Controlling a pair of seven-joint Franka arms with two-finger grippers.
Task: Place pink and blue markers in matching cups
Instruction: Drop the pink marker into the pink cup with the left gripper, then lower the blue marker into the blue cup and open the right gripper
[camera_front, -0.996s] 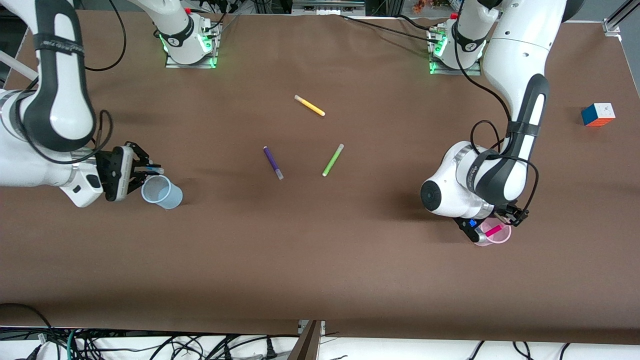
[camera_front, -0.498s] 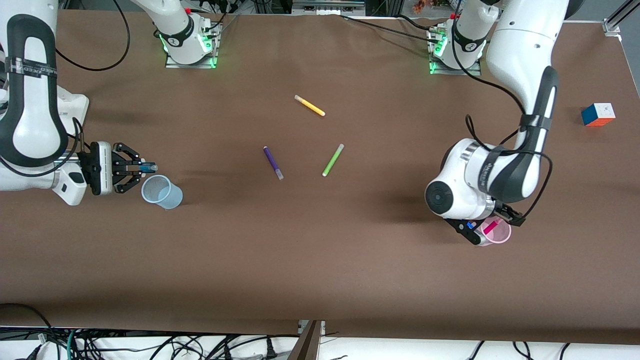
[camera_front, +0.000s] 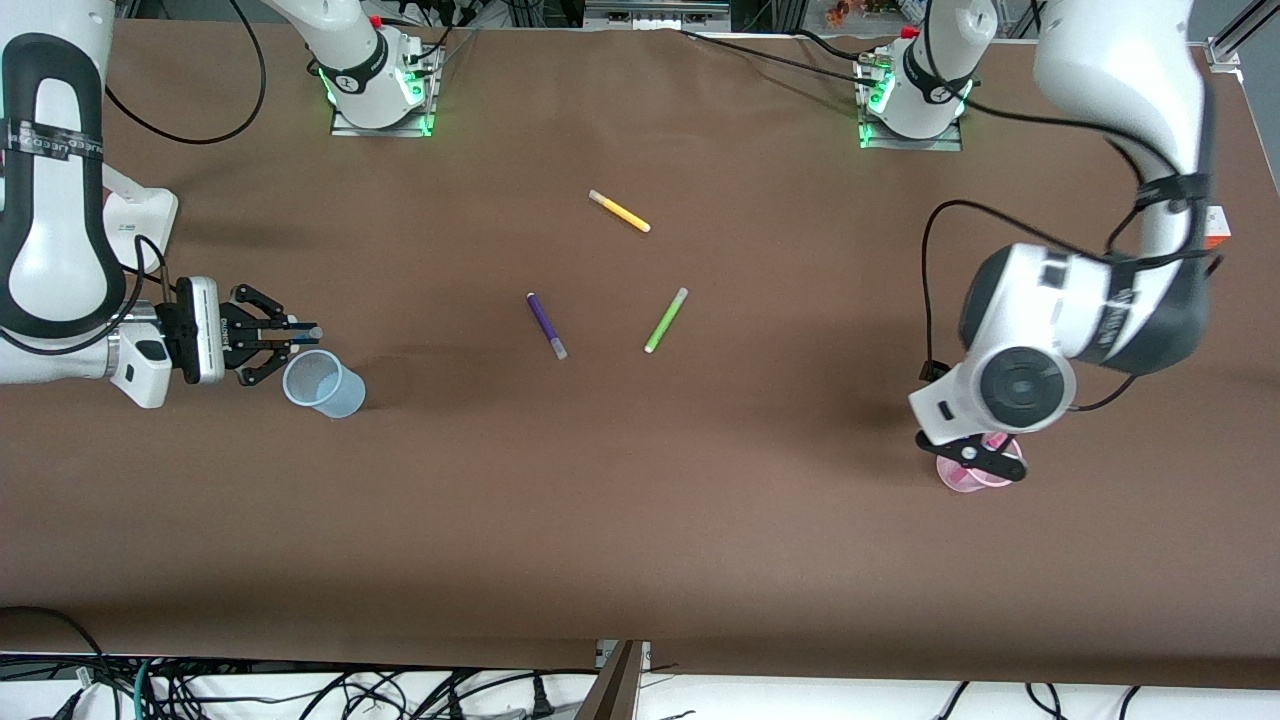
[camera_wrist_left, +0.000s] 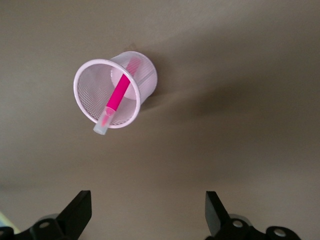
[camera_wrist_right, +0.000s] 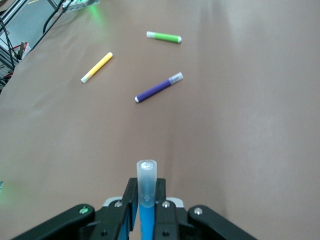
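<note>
The robot's right gripper should release the blue marker inside the opening of the pale blue cup (camera_front: 326, 380) beside it.
My right gripper (camera_front: 287, 333) is shut on the blue marker (camera_front: 305, 329) and holds it level over the table, just beside the pale blue cup's (camera_front: 322, 384) rim. In the right wrist view the marker's greyish cap (camera_wrist_right: 147, 181) sticks out past the gripper (camera_wrist_right: 146, 202). The pink marker (camera_wrist_left: 118, 96) leans inside the pale pink cup (camera_wrist_left: 141, 75), its pale cap over the rim. My left gripper (camera_wrist_left: 147, 214) is open and empty above that cup. In the front view the left gripper (camera_front: 985, 460) partly covers the pink cup (camera_front: 962, 481).
A yellow pen (camera_front: 619, 211), a dark purple pen (camera_front: 546, 325) and a lime green pen (camera_front: 665, 320) lie mid-table. They also show in the right wrist view: yellow pen (camera_wrist_right: 97, 67), purple pen (camera_wrist_right: 159, 87), green pen (camera_wrist_right: 163, 37). A colour cube (camera_front: 1217, 228) is mostly hidden by the left arm.
My left gripper has risen from the pink cup, leaving the pink marker in it. My right gripper has turned level with the blue marker and shifted slightly beside the blue cup.
</note>
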